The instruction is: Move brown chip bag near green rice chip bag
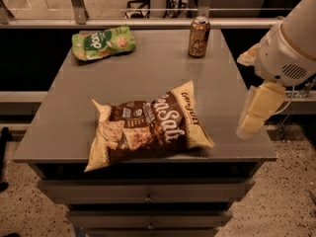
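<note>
I should grip the brown chip bag's nearer cream-yellow end (191, 108), toward the drink can's side of the table.
The brown chip bag (148, 128) lies flat on the grey table (64, 122) near its front edge, dark brown with cream-yellow ends and white "Sea Salt" lettering. The green rice chip bag (102, 42) lies at the table's far left corner, well apart from the brown bag. My gripper (257, 111) hangs at the table's right edge, to the right of the brown bag and above table height, touching neither bag. It holds nothing that I can see.
A brown drink can (199, 36) stands upright at the far right of the table. Drawers (148, 196) sit below the table front. A metal rail (148, 22) runs behind the table. Speckled floor lies around it.
</note>
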Robot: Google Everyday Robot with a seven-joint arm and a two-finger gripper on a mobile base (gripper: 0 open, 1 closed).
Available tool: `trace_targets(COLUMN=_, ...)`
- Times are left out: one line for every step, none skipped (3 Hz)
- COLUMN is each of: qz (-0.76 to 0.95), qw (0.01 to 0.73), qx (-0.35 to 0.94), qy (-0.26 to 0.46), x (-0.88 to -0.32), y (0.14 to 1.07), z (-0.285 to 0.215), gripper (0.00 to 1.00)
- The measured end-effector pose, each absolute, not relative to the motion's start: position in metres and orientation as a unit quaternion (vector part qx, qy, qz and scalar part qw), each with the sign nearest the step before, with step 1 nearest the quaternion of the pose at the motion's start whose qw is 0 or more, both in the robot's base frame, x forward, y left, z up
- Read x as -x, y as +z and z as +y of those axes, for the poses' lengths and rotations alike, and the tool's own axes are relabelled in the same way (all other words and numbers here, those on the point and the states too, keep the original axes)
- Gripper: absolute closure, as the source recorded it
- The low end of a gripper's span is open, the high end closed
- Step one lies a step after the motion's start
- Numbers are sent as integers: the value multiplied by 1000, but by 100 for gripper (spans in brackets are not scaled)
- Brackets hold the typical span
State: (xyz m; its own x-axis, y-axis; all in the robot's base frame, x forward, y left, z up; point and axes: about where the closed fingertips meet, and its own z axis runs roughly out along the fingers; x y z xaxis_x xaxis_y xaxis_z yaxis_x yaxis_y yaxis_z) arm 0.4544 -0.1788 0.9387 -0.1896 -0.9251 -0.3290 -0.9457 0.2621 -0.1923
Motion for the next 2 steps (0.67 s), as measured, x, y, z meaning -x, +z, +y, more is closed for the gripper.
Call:
trace_targets(qz=771, qw=198, qx=600, qy=72, x=-463, y=910, z=-150, gripper=0)
trace_targets(qz=779, qw=204, qx=583, qy=110, x=-468, y=889, z=-126, gripper=0)
